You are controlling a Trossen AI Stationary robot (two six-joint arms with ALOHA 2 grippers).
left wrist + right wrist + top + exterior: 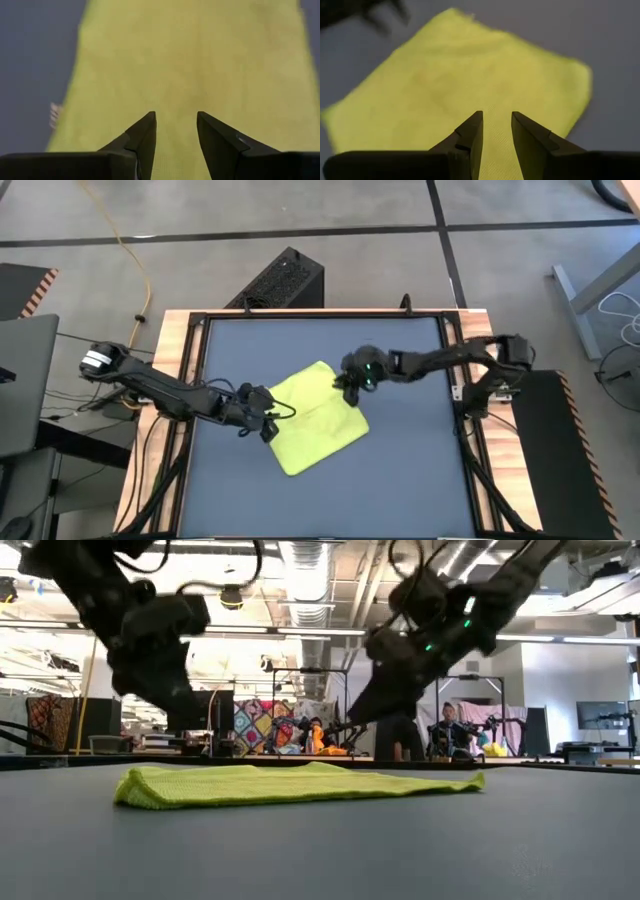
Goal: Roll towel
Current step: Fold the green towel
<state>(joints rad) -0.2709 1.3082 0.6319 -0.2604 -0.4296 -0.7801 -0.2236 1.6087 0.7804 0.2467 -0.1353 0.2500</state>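
The towel's near corner (290, 474) is the one closest to the tabletop's near edge. My left gripper goes there next and closes on it.
The lime yellow-green towel (315, 418) lies spread flat on the dark blue-grey tabletop, set at a slant near the middle; it also shows in the low view (300, 783). My left gripper (268, 423) hovers open over the towel's left edge, and its wrist view (176, 116) looks down on the cloth (200, 60). My right gripper (352, 385) hovers open over the towel's far right part (470, 75), its fingertips (497, 115) apart. In the low view both grippers stand clear above the cloth.
The tabletop (400, 480) has bare room around the towel on all sides and a raised black frame (170, 380) along its edges. A black box (280, 280) stands on the floor beyond the far edge. People sit in the room behind (445, 725).
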